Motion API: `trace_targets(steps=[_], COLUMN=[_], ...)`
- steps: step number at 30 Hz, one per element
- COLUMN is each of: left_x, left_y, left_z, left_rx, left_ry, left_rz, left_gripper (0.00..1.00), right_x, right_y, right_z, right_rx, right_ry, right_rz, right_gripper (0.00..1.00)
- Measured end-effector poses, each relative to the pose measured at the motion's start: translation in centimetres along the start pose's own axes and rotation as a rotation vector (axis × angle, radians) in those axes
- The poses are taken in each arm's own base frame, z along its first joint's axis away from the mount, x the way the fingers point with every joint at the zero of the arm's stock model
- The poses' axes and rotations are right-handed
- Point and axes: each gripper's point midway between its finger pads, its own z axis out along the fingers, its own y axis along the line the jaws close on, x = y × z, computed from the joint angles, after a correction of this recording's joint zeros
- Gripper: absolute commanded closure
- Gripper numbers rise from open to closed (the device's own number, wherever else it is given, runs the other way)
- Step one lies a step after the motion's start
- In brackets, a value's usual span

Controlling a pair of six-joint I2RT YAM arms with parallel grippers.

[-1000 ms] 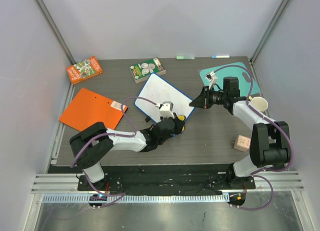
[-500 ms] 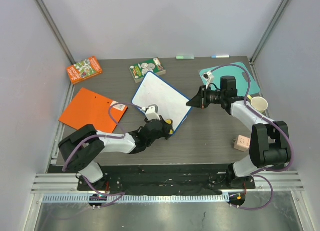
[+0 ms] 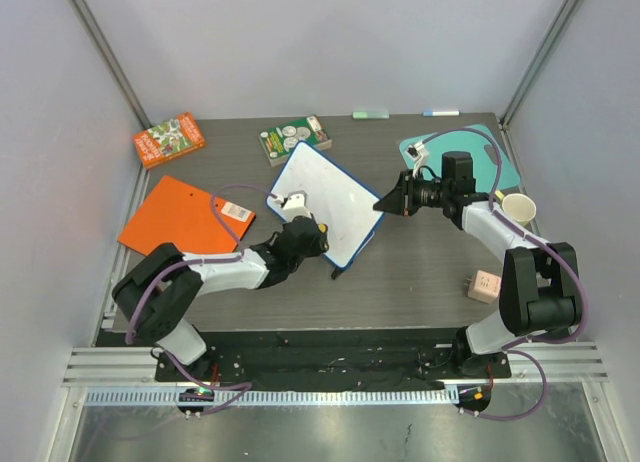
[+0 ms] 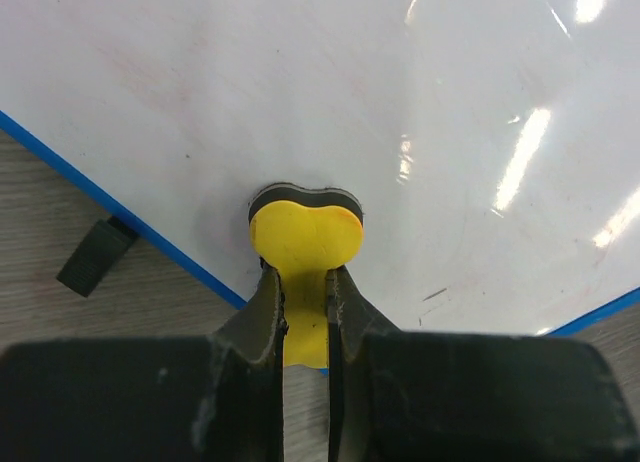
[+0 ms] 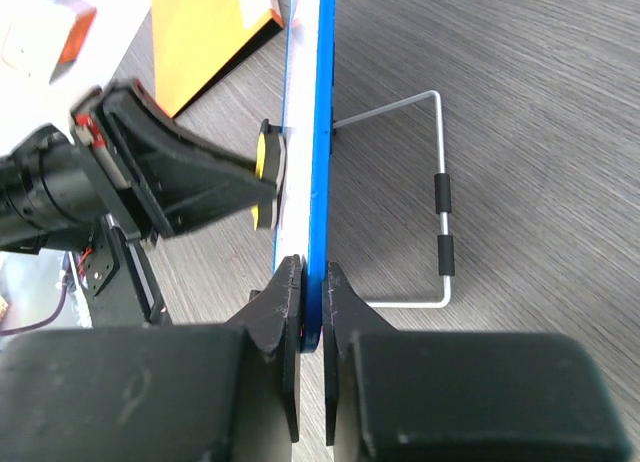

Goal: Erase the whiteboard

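The robot's left gripper needs to release the yellow eraser on the bare table (image 3: pixel 256 248) close beside the orange board, facing the whiteboard.
The whiteboard (image 3: pixel 335 197), white with a thin blue frame, stands tilted at the table's middle. Its wire stand (image 5: pixel 440 212) shows behind it. My right gripper (image 3: pixel 385 204) is shut on the frame at the board's right corner; in the right wrist view the blue edge (image 5: pixel 322 132) runs between the jaws of that gripper (image 5: pixel 312 292). My left gripper (image 4: pixel 305 302) is shut on a yellow eraser (image 4: pixel 305 237) with a dark felt side. The felt presses on the white face (image 4: pixel 400 102) near the lower left edge, beside a black foot (image 4: pixel 97 255). Faint smudges remain.
An orange board (image 3: pixel 185 217) lies at the left and a teal cutting board (image 3: pixel 470 152) at the back right. Two small boxes (image 3: pixel 168 139) (image 3: pixel 295 139) sit at the back, a paper cup (image 3: pixel 518 208) and a pink block (image 3: pixel 485 285) at the right.
My left gripper has slid the eraser leftward and away from me along the board's lower part. The board has shifted slightly left. The right gripper keeps its hold.
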Motion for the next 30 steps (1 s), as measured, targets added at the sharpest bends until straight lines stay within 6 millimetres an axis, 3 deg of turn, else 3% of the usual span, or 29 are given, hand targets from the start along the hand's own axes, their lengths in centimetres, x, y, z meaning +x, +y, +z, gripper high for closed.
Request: trace_targets(steps=[5, 12, 15, 19, 22, 25, 30], left_x=[-1.8, -2.5, -4.0, -8.5, -12.7, -16.7, -22.9], left_y=[0.0, -0.6, -1.1, -2.7, -2.5, -1.2, 3.2], left_z=[1.3, 2.9, 3.1, 3.5, 3.9, 4.1, 3.8], left_rx=[0.000, 0.005, 0.007, 0.036, 0.032, 0.000, -0.090], left_ry=[-0.005, 0.006, -0.009, -0.086, -0.157, -0.211, -0.294], left_rz=[0.005, 0.050, 0.077, 0.074, 0.061, 0.043, -0.012], left_gripper=[1.00, 1.00, 1.00, 1.00, 1.00, 1.00, 1.00], right_x=[-0.1, -0.7, -0.7, -0.6, -0.5, -0.6, -1.6], right_y=[-0.4, -1.0, -0.9, -0.4, -0.1, 0.1, 0.6], right_z=[0.0, -0.2, -0.2, -0.1, 0.0, 0.1, 0.0], right_rx=[0.022, 0.050, 0.043, 0.022, 0.005, -0.002, -0.007], right_ry=[-0.004, -0.019, -0.019, -0.013, -0.008, -0.006, -0.005], right_rz=[0.004, -0.011, -0.020, -0.028, -0.042, -0.049, -0.059], right_gripper=[0.99, 0.99, 0.99, 0.98, 0.99, 0.99, 0.99])
